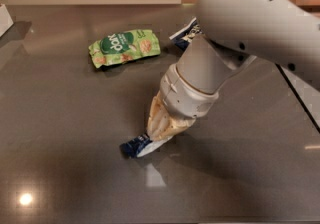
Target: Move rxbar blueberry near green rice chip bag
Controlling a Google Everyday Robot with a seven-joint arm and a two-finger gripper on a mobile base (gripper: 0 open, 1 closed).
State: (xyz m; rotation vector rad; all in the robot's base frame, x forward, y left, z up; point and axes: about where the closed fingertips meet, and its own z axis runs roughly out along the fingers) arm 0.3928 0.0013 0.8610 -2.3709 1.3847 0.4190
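My gripper will set the rxbar blueberry down on the table and release it there, against the near edge of the green rice chip bag (pixel 133 69). The bar looks held just off the table now.
The rxbar blueberry (pixel 134 147) is a small dark navy wrapper low in the middle of the dark table, its right end hidden between my fingers. My gripper (pixel 154 138) points down and left from the large white arm and is shut on the bar's right end. The bar looks held just off the table. The green rice chip bag (pixel 125 47) lies flat at the upper left, well apart from the bar and the gripper.
A dark blue chip bag with a white top (pixel 184 33) lies behind my arm, mostly hidden by it. A white object (pixel 4 18) sits at the far left edge. The table's right edge (pixel 300 98) runs diagonally.
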